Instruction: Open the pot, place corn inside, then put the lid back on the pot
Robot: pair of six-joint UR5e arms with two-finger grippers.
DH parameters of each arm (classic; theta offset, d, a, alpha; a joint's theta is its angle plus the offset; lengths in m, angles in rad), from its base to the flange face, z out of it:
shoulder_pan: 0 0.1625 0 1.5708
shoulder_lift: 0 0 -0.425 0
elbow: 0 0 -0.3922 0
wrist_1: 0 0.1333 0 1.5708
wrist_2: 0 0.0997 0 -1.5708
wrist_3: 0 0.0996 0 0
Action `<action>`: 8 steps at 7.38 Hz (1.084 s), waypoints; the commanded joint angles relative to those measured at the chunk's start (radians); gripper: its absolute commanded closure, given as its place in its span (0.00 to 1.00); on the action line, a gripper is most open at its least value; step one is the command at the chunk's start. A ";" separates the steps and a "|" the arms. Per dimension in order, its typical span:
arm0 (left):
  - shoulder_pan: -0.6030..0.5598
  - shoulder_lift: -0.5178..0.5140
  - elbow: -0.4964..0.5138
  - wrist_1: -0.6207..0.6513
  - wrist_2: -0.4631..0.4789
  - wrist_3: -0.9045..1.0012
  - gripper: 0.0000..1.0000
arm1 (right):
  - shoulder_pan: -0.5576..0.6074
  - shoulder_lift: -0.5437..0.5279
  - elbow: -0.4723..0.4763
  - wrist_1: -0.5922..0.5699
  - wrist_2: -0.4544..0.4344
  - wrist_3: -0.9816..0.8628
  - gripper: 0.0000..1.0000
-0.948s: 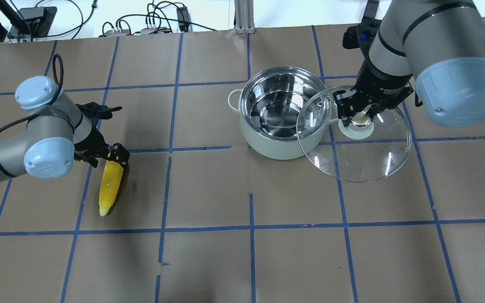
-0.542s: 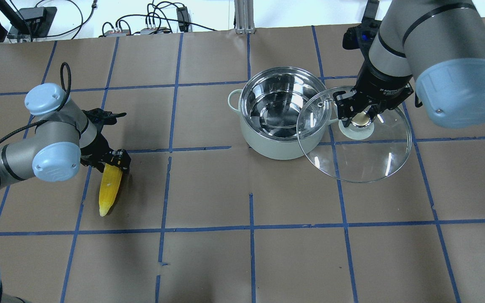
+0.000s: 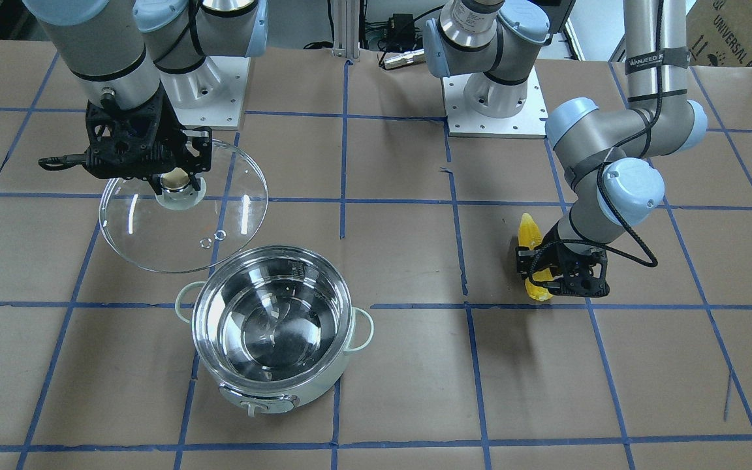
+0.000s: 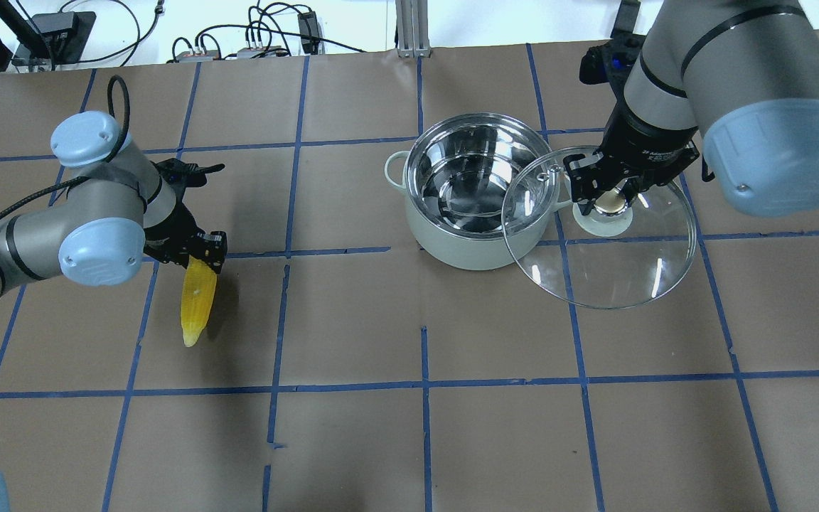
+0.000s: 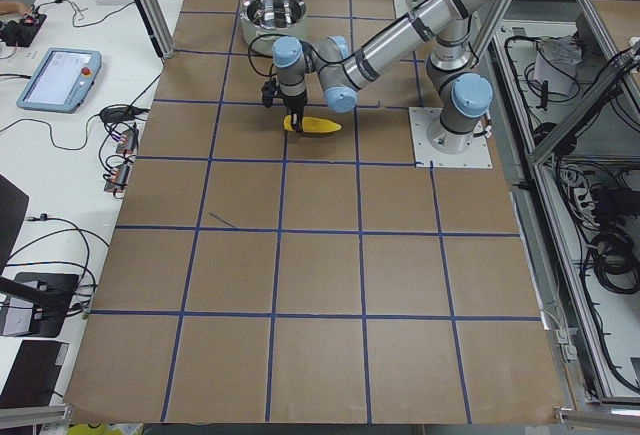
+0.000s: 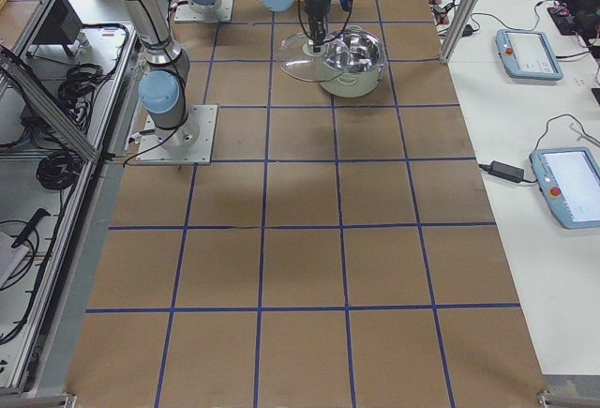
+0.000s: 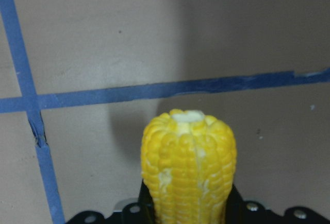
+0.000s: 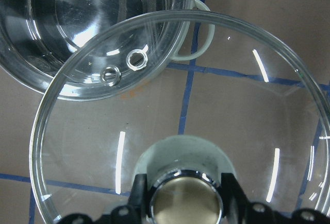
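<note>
My left gripper is going to let go of the yellow corn above the shiny steel bottom of the open pot [image 3: 287, 350].
The pot [image 4: 452, 249] stands open right of the table's centre, and its steel inside is empty [image 3: 311, 398]. My right gripper [image 4: 610, 201] is shut on the metallic knob of the glass lid [image 4: 616, 270]. It holds the lid in the air beside the pot, with the lid's edge over the pot's rim [image 8: 216, 110]. My left gripper [image 4: 207, 252] is shut on the thick end of the yellow corn [image 4: 196, 302]. The corn is held roughly level, just clear of the paper at the table's left [image 7: 188, 167]. It also shows in the front-facing view [image 3: 531, 235].
Brown paper with a blue tape grid [image 4: 424, 384] covers the table. Cables and power bricks [image 4: 267, 43] lie along the far edge. The arms' base plates [image 3: 493, 104] sit at the robot's side. Tablets [image 6: 530, 52] lie on the side bench.
My left gripper has lifted the corn off the paper and carried it a little right and away from the robot. My right gripper and the lid have not moved.
</note>
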 commanded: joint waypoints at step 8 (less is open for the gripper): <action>-0.521 -0.326 0.843 -0.346 -0.094 -0.478 0.87 | 0.003 0.000 0.000 0.000 0.000 0.001 0.58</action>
